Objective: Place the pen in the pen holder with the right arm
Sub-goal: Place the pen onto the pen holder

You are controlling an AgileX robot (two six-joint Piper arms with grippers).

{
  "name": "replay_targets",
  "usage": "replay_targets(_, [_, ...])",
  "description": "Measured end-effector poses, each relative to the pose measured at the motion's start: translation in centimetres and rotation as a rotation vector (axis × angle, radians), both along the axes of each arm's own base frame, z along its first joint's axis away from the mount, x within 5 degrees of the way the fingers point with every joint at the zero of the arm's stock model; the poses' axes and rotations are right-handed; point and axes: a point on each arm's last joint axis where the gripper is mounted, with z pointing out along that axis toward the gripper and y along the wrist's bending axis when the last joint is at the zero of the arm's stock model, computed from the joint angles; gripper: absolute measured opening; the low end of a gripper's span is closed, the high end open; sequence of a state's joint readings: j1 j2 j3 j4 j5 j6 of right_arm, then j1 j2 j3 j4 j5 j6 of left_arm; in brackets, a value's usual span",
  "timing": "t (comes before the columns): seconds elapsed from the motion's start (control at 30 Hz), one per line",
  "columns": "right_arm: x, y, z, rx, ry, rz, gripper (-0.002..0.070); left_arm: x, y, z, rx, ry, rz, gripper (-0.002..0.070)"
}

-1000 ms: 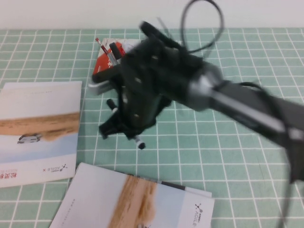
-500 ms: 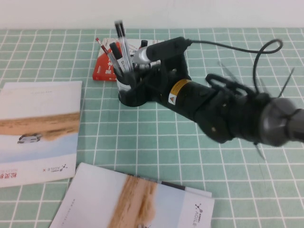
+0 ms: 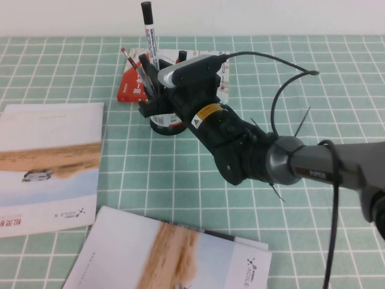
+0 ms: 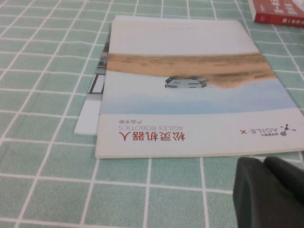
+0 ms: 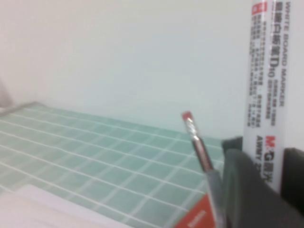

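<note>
Next, my right gripper lets go of the pen inside the pen holder [image 3: 160, 83], where it will be close beside the thin red pen.
The pen [image 3: 150, 37], white printed barrel with a black cap on top, stands upright in my right gripper [image 3: 155, 72], right above the pen holder [image 3: 162, 127]. The holder is partly hidden behind the gripper; its black lower part shows, with a white label above it. In the right wrist view the barrel [image 5: 265, 90] sits clamped between the dark fingers [image 5: 244, 190] of the right gripper [image 5: 268, 176]. A thin red pen [image 3: 129, 59] leans out of the holder and also shows in the right wrist view [image 5: 195, 140]. My left gripper [image 4: 270, 194] is shut and empty, low over the mat beside a booklet.
A red book [image 3: 128, 85] lies behind the holder. One booklet [image 3: 48, 162] lies at the left and another [image 3: 174, 253] at the front. The left wrist view shows the left booklet [image 4: 190, 95] and the red book [image 4: 280, 12]. Loose cables [image 3: 289, 90] arch over the right arm.
The right arm has swung from low over the mat up to the holder. The pen has turned from slanting downward to upright above the holder, cap up.
</note>
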State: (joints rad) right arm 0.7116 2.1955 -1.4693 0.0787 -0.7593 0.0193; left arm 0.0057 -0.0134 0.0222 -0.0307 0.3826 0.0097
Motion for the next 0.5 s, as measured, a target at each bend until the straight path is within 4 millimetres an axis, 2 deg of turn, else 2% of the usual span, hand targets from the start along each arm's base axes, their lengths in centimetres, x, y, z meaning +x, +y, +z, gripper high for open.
replay_targets(0.37, [1.0,0.0,-1.3,-0.071,0.003,-0.069,0.0116,0.0,0.0,0.0,0.000,0.000,0.000,-0.0004])
replay_targets(0.5, [1.2,-0.1,-2.5,-0.081,0.028,-0.082,0.0116,0.0,0.0,0.0,0.000,0.000,0.000,-0.0004])
